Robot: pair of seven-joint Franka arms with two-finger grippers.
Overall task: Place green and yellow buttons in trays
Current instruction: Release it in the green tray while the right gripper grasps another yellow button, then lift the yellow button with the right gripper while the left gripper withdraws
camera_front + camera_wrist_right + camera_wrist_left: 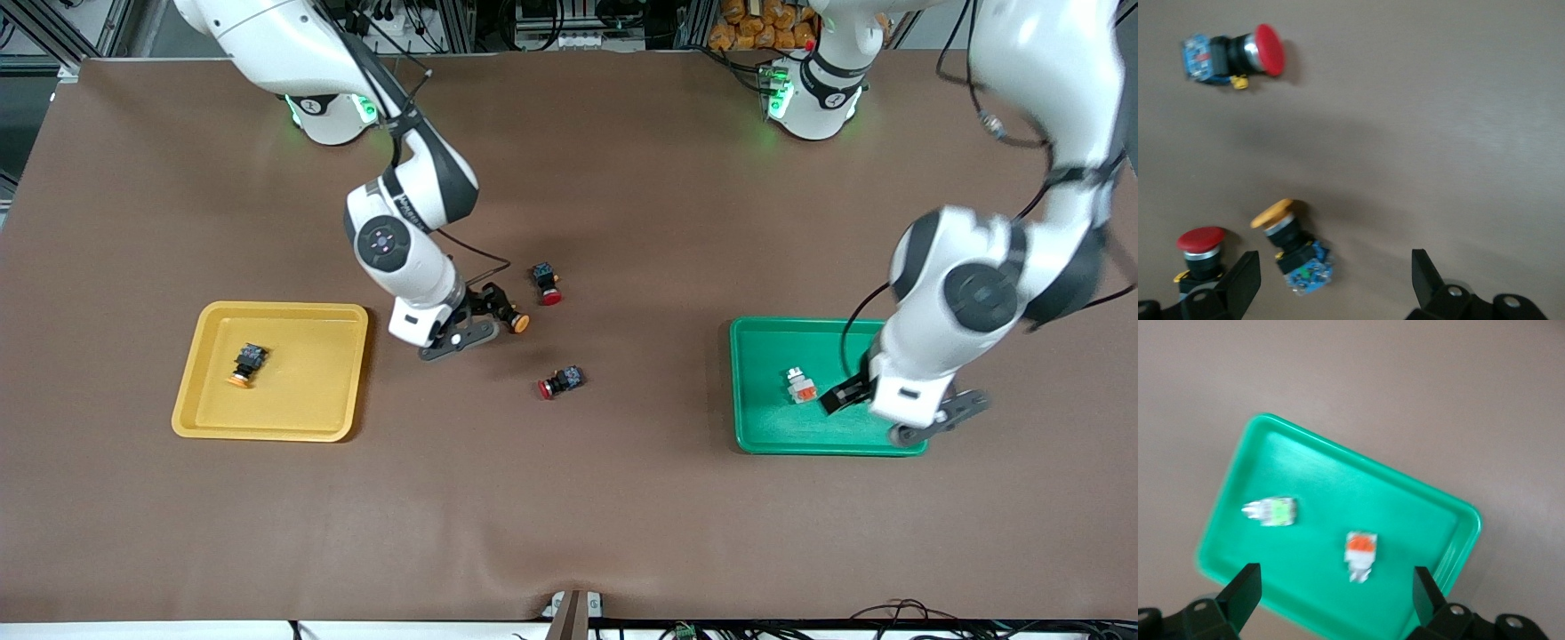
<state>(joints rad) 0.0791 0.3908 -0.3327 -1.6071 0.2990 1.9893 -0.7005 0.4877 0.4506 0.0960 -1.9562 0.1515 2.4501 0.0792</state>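
The robot's right gripper needs to close on the black body (511, 311) (1297, 252) of the orange-yellow-capped button on the table, just behind its cap.
The yellow tray (338, 373) holds one black button with an orange-yellow cap (245, 364). A second orange-yellow-capped button (516, 322) lies on the table beside my right gripper (491, 313). That gripper is open and low over the button (1295, 248), which sits between its fingers but off-centre, close to one finger (1241, 277). The green tray (765, 427) holds a grey button with an orange face (801, 386). My left gripper (858, 396) hangs open and empty over this tray (1318, 460). Its wrist view shows the orange-faced button (1360, 550) and a green-faced grey button (1275, 512).
Two black buttons with red caps lie mid-table: one (547, 284) just past the right gripper toward the robots' bases, one (560, 382) nearer the front camera. Both show in the right wrist view, one far (1231, 53), one by a finger (1199, 248).
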